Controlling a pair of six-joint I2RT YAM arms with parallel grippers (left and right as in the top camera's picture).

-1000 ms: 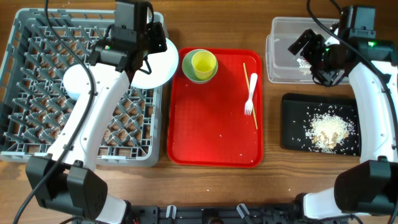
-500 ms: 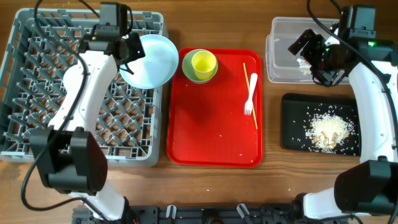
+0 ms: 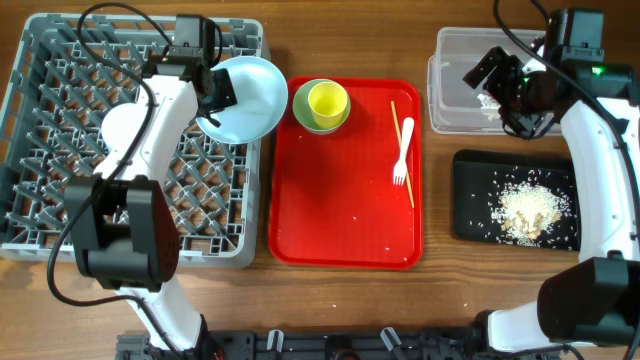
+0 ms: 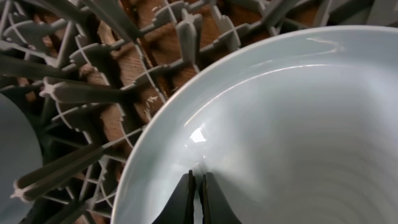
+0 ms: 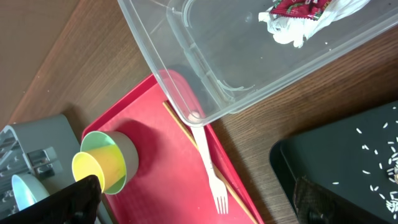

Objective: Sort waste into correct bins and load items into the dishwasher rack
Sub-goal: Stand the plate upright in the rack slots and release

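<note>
Next, my shut left gripper should push the pale-blue plate upright among the pegs between the small white bowl and red tray (image 3: 219, 82).
My left gripper (image 3: 217, 95) is shut on the rim of the pale-blue plate (image 3: 245, 98), which hangs over the far right corner of the grey dishwasher rack (image 3: 60, 200). In the left wrist view the fingertips (image 4: 189, 190) pinch the plate (image 4: 298, 124) above the pegs. A small white bowl (image 3: 122, 128) sits in the rack. My right gripper (image 3: 500, 85) stands open over the clear tub (image 3: 455, 60), which holds the red wrapper and tissue (image 5: 298, 15). Rice scraps (image 3: 525, 210) lie in the black tray (image 3: 470, 200). The yellow cup (image 3: 327, 100) stands inside the green bowl (image 3: 303, 112).
The red serving tray (image 3: 340, 210) lies between the rack and the bins. It carries the bowl with the cup, a white fork (image 3: 402, 150) and wooden chopsticks (image 3: 410, 190). Cables run above both arms at the table's far edge.
The left arm has come down and turned the plate more face-up, shifting it slightly left over the rack's corner. The right arm has not moved.
</note>
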